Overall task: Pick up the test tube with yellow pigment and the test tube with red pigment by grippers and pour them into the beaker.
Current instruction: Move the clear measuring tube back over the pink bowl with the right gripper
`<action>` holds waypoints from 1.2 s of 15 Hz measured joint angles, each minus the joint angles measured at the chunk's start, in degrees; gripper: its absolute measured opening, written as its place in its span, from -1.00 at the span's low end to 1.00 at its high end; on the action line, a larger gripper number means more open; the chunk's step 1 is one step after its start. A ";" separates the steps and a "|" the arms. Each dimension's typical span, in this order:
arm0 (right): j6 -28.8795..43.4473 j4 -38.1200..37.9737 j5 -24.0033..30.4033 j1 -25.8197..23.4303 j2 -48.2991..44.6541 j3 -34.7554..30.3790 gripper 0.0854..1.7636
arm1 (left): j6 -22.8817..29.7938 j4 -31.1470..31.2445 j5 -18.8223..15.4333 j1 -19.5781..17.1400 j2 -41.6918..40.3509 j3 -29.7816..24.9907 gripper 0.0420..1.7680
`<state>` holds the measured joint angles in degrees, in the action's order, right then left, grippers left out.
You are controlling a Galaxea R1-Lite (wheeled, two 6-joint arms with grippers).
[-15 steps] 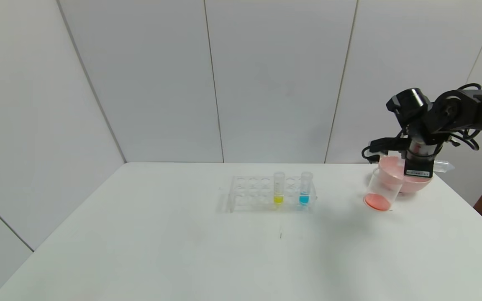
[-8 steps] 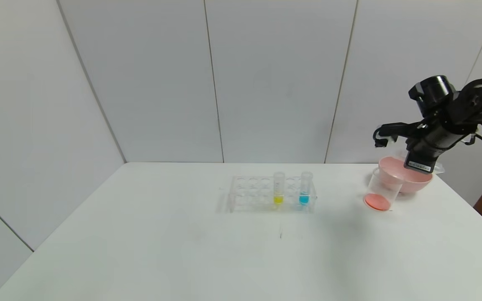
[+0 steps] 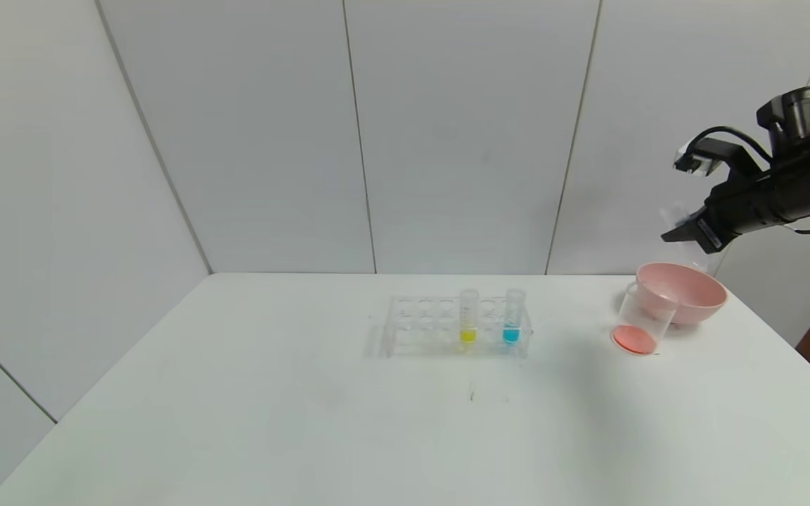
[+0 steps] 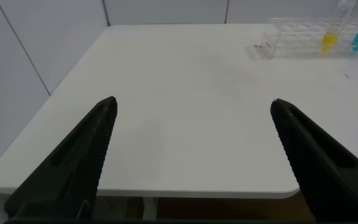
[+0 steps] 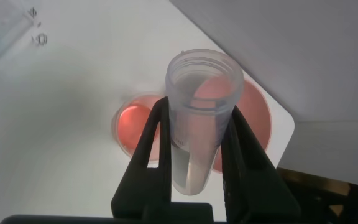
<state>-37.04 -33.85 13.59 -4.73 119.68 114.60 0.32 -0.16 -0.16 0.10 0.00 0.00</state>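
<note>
My right gripper is holding the empty test tube. It will let go of it inside the pink bowl [image 3: 677,288] [image 5: 230,123] behind the beaker. The test tube now hangs high above the bowl.
My right gripper [image 3: 680,235] hangs high above the pink bowl, shut on the test tube with red pigment [image 5: 204,74]. That tube looks clear and drained, its open rim pointing toward the wrist camera. Orange-red liquid lies in the bottom of the beaker [image 3: 643,320], which stands against the bowl's left side; in the right wrist view the beaker [image 5: 132,124] sits below the right gripper [image 5: 197,109]. The test tube with yellow pigment [image 3: 469,316] stands upright in the clear rack [image 3: 419,327]. My left gripper [image 4: 193,109] is open over the table's near edge, holding nothing.
A pink bowl [image 3: 686,292] stands at the table's far right corner. A blue-tipped tube [image 3: 512,316] stands in the rack to the right of the yellow one. The table's right edge runs close beside the bowl.
My right arm has risen and swung to the right, from low over the bowl to well above it. The tube stays in its grip. Rack, beaker and bowl have not moved.
</note>
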 joint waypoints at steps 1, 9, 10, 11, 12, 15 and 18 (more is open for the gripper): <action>3.16 2.66 0.90 -0.76 0.12 0.00 -0.48 | 0.00 0.00 0.00 0.00 0.00 0.00 1.00; 20.31 16.81 1.21 -6.05 5.90 0.00 -0.48 | 0.01 0.00 0.00 -0.02 0.00 0.00 1.00; 20.97 18.02 1.23 -6.70 6.86 0.00 -0.48 | 0.01 0.02 -0.02 0.00 0.00 0.00 1.00; 21.27 19.27 1.18 -7.39 7.80 0.00 -0.48 | 0.01 0.02 -0.02 0.00 0.00 0.00 1.00; 21.82 19.98 1.16 -8.03 8.80 -0.07 -0.48 | 0.00 0.00 -0.02 0.00 0.00 0.00 1.00; 23.93 22.50 0.63 -9.02 11.63 -0.16 -0.48 | 0.00 0.02 0.00 0.00 0.00 0.00 1.00; 24.64 24.39 0.63 -9.55 14.29 -0.16 -0.48 | 0.00 0.00 -0.02 0.00 0.00 0.00 1.00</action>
<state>-12.40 -9.46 14.23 -14.28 133.96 114.45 0.32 -0.16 -0.18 0.10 0.00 0.00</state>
